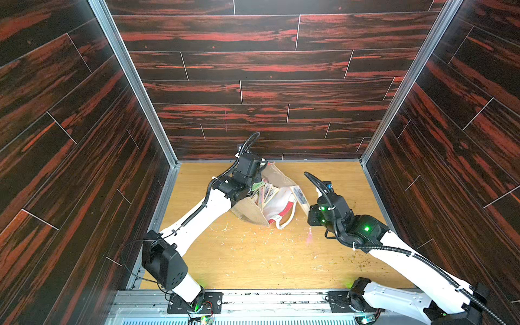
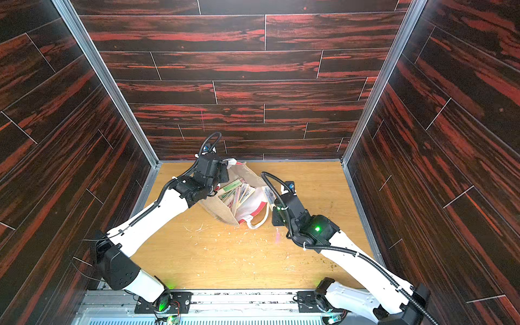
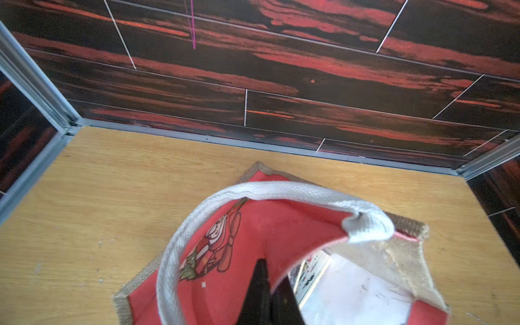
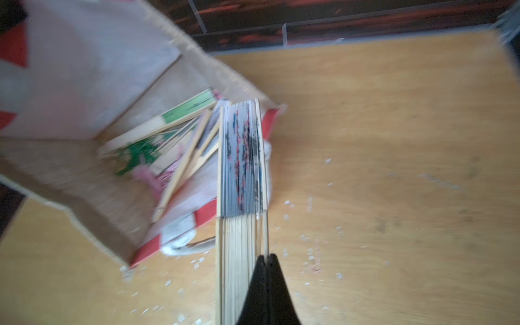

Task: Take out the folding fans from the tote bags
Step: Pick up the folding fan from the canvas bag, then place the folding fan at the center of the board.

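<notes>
Next, my right gripper lets go of the closed fan on the bare table (image 4: 380, 151) between the tote bag's opening and the side wall.
The tote bag (image 1: 251, 213) of tan burlap lies tipped at the back of the table, its white-lined mouth facing the front right. It also shows in a top view (image 2: 218, 209). Several folding fans (image 1: 264, 194) lie bundled inside, one of them green-topped (image 4: 194, 108). My left gripper (image 3: 270, 278) is shut on the bag's red side panel (image 3: 253, 230), under the white rope handle (image 3: 253, 190). My right gripper (image 4: 266, 257) is shut on the outer slat of a closed fan (image 4: 242, 157) with a black-grey print. That fan sits just outside the bag's mouth (image 1: 299, 197).
Pale chips and fibres (image 1: 253, 236) litter the wooden table (image 1: 253, 267) in front of the bag. The bag's other rope handle (image 1: 287, 222) trails onto the table. A faint pink wisp (image 1: 309, 237) shows below the right wrist. Dark panelled walls (image 1: 253, 84) enclose three sides.
</notes>
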Robot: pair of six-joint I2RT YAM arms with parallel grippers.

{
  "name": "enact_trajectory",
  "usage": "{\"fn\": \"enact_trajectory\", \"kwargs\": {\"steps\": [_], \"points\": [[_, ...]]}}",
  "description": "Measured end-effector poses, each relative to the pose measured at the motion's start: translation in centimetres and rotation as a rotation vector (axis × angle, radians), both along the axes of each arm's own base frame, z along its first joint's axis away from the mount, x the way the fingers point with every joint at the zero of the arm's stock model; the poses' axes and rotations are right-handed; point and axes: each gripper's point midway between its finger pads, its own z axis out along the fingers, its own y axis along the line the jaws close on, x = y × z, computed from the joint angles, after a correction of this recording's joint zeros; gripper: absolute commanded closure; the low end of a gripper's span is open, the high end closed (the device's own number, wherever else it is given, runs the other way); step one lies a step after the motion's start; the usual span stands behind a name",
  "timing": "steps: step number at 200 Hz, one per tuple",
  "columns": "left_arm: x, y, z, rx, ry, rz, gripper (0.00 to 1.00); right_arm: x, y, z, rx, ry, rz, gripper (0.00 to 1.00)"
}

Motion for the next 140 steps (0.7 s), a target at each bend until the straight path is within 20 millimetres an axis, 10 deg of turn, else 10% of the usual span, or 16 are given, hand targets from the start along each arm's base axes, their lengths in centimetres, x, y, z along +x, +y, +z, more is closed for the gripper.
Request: {"fn": "enact_trajectory", "kwargs": {"steps": [50, 140], "points": [[-0.5, 1.2, 0.3, 0.05, -0.013, 0.023, 1.0, 2.5, -6.2, -1.9, -0.031, -0.006, -0.17, 1.0], [-2.9, 2.5, 1.2, 0.11, -0.025, -0.051, 1.0, 11.1, -13.2, -13.8, 0.021, 0.198, -0.343, 1.0]]}}
